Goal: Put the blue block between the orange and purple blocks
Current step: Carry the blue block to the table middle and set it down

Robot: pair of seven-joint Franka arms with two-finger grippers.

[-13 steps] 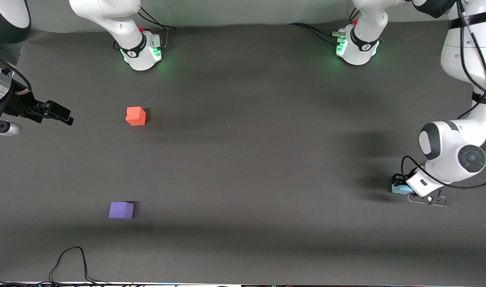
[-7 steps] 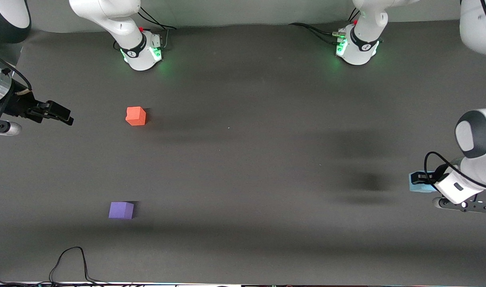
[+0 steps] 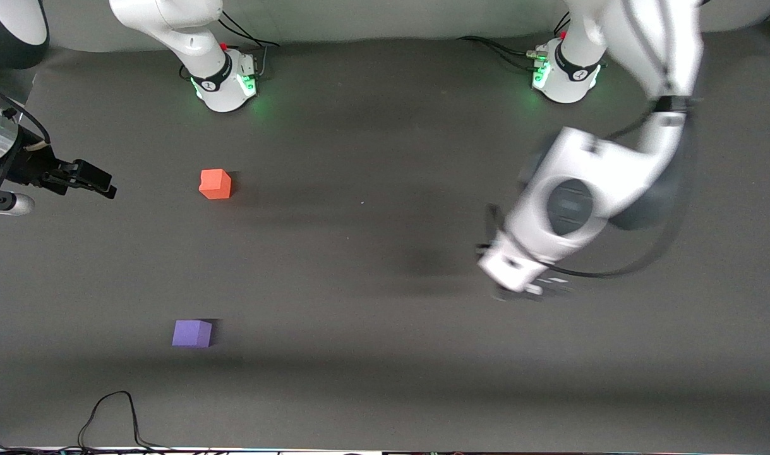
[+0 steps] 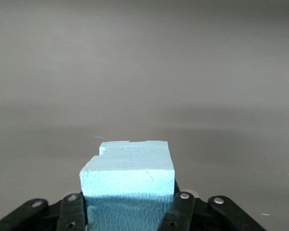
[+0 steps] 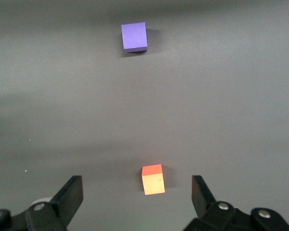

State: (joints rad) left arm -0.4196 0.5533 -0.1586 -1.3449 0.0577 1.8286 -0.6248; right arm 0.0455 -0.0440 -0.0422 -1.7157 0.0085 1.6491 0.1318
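The robot's left gripper will release the blue block on the dark table's open middle point(image 3: 369, 220), a little nearer the camera than the orange block.
The orange block point(image 3: 215, 184) lies on the dark table toward the right arm's end. The purple block point(image 3: 192, 333) lies nearer to the front camera than it, with a wide gap between them. My left gripper point(image 3: 517, 289) is up over the table toward the left arm's end, blurred. It is shut on the blue block point(image 4: 127, 185), which the hand hides in the front view. My right gripper point(image 3: 94, 180) is open and empty and waits beside the orange block. The right wrist view shows the orange block point(image 5: 153, 179) and the purple block point(image 5: 134, 36).
The two arm bases point(image 3: 223, 82) point(image 3: 565, 76) stand along the table's back edge. A black cable point(image 3: 110, 407) loops at the table's front edge near the purple block.
My left arm has lifted the blue block off the table near the left arm's end and swung it toward the table's middle. The right arm and the other two blocks have not moved.
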